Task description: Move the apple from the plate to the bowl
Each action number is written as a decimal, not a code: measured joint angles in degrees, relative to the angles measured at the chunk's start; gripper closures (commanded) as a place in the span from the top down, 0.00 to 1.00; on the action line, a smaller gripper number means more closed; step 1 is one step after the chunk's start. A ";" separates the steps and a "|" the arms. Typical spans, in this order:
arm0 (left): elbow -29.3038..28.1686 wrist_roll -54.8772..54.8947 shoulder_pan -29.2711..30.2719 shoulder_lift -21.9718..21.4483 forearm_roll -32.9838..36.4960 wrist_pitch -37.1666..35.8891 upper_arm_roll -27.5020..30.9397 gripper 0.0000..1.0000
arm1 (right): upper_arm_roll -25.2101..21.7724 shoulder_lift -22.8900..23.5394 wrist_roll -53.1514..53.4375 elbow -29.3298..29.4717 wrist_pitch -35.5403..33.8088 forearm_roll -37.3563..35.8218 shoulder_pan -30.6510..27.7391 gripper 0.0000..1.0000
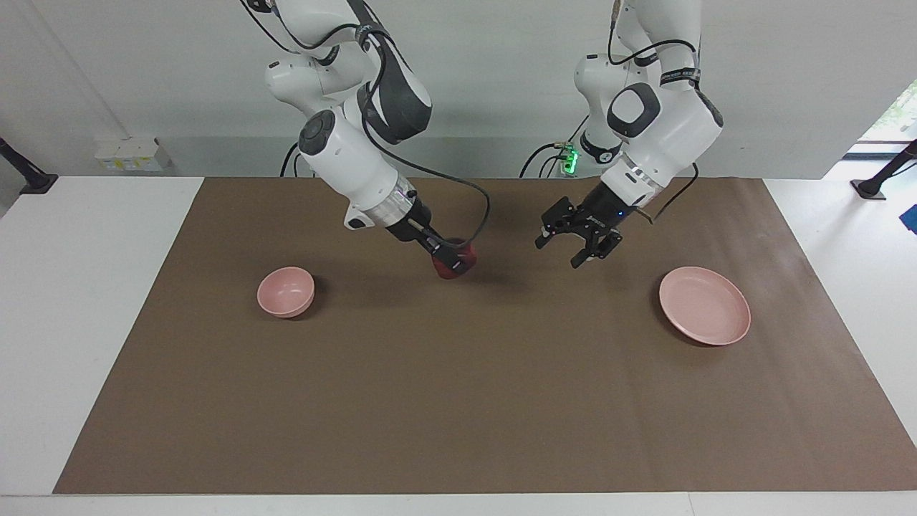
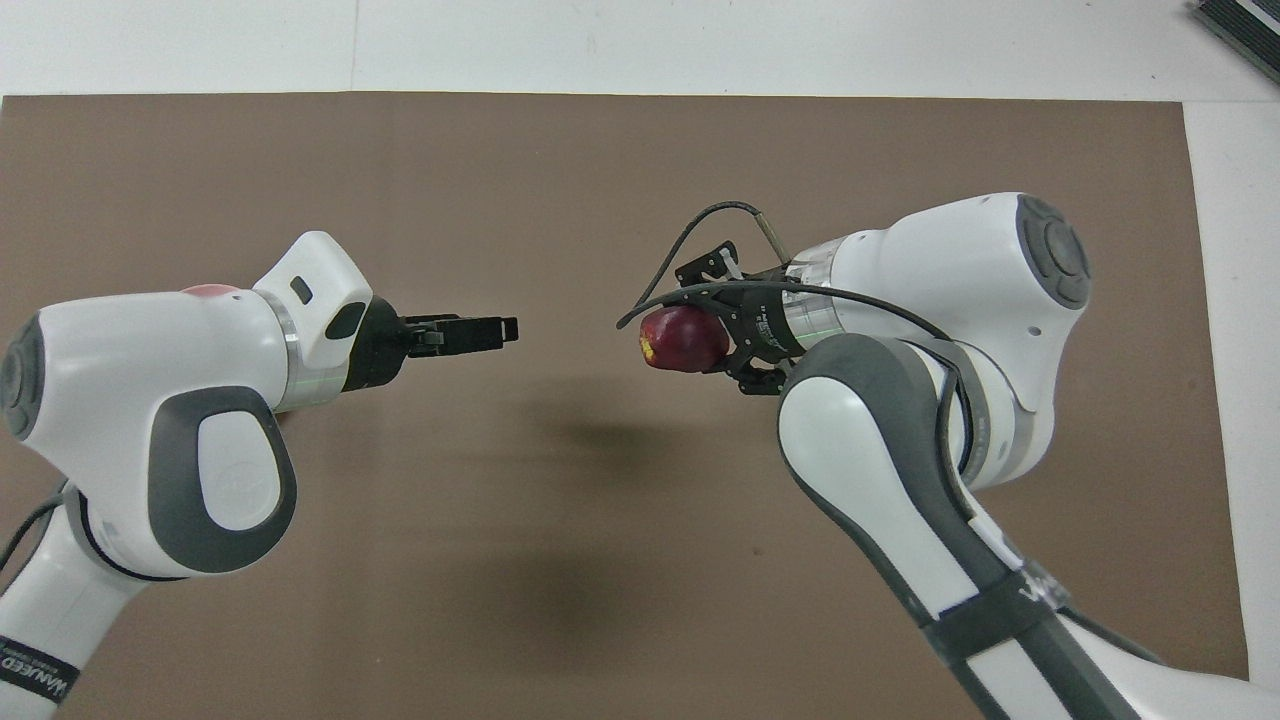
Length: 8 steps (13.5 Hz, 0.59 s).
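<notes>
My right gripper needs to let go of the dark red apple inside the small pink bowl hidden (image 2: 967, 383) beneath that gripper's own arm.
The dark red apple (image 1: 457, 267) (image 2: 683, 340) hangs over the brown mat between bowl and plate, with my right gripper (image 1: 450, 259) (image 2: 705, 338) shut on it. My left gripper (image 1: 559, 252) (image 2: 505, 328) is open and holds nothing; it hovers over the mat beside the apple, toward the plate's end, with a clear gap to it. The small pink bowl (image 1: 286, 292) stands toward the right arm's end of the table and is hidden under the right arm in the overhead view. The wide pink plate (image 1: 705, 304) lies bare toward the left arm's end; from overhead only a sliver of the plate (image 2: 205, 291) shows.
The brown mat (image 1: 458, 401) covers most of the white table (image 1: 86, 287). A dark object (image 2: 1240, 25) lies at the table's corner farthest from the robots, off the mat. A white socket strip (image 1: 129, 154) sits by the wall.
</notes>
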 measured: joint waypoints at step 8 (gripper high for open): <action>11.96 -0.27 6.20 2.15 31.08 -19.51 0.32 1.00 | -0.11 -1.56 -21.48 0.77 0.23 -23.22 -3.96 0.00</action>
